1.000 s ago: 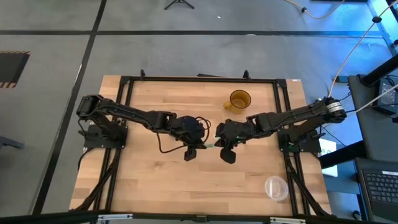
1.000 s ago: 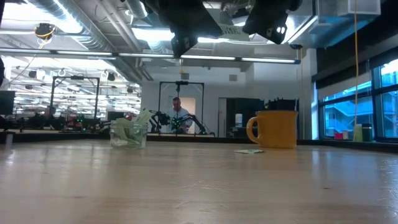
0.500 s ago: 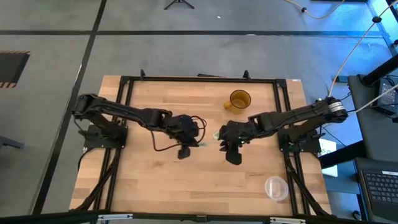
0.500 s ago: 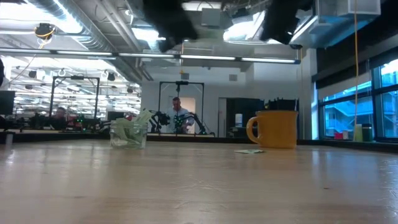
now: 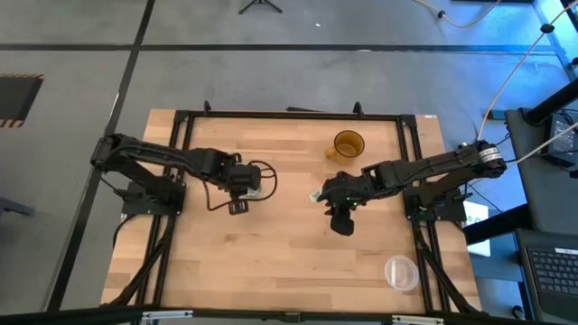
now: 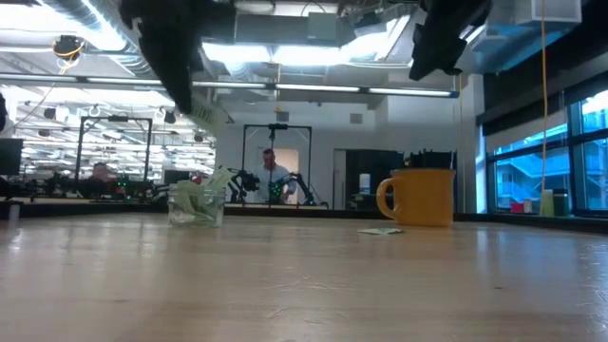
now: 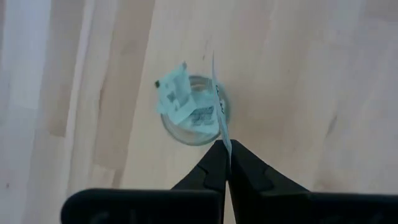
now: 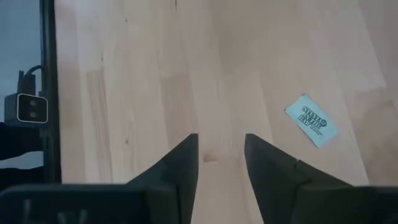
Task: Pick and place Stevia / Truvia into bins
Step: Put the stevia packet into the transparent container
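My left gripper is to release the packet, now held above the glass cup, on top of the other packets inside the small clear glass cup [image 5: 255,190] [image 7: 195,113].
A small clear glass cup [image 7: 193,118] with several white-and-green packets stands left of the table's middle [image 5: 256,191] [image 6: 197,204]. My left gripper [image 7: 222,144] [image 5: 240,200] hovers above it, shut on one more packet [image 7: 217,102] [image 6: 211,116]. Another packet [image 8: 311,120] [image 5: 315,195] [image 6: 380,230] lies flat on the wood near the table's middle. My right gripper [image 8: 221,140] [image 5: 340,223] stands open just beside it, high above the table, with nothing between its fingers. My left gripper pinches one end of the packet [image 7: 225,138] between its two fingertips, coming from above and pointing down. The packet shows edge-on and sticks out beyond the fingers toward the cup. It hangs clear of the table, above the cup's rim.
An amber mug [image 5: 348,144] [image 6: 418,197] stands toward the back of the table, a little right of the middle. A wider clear plastic container [image 5: 401,272] sits near the front right corner. Bare wood lies between the two arms and along the near edge.
The packet that stood between both grippers has gone with my left gripper. That gripper has carried it toward the table's left edge and a little farther back, over the glass cup. My right gripper has stayed near the middle.
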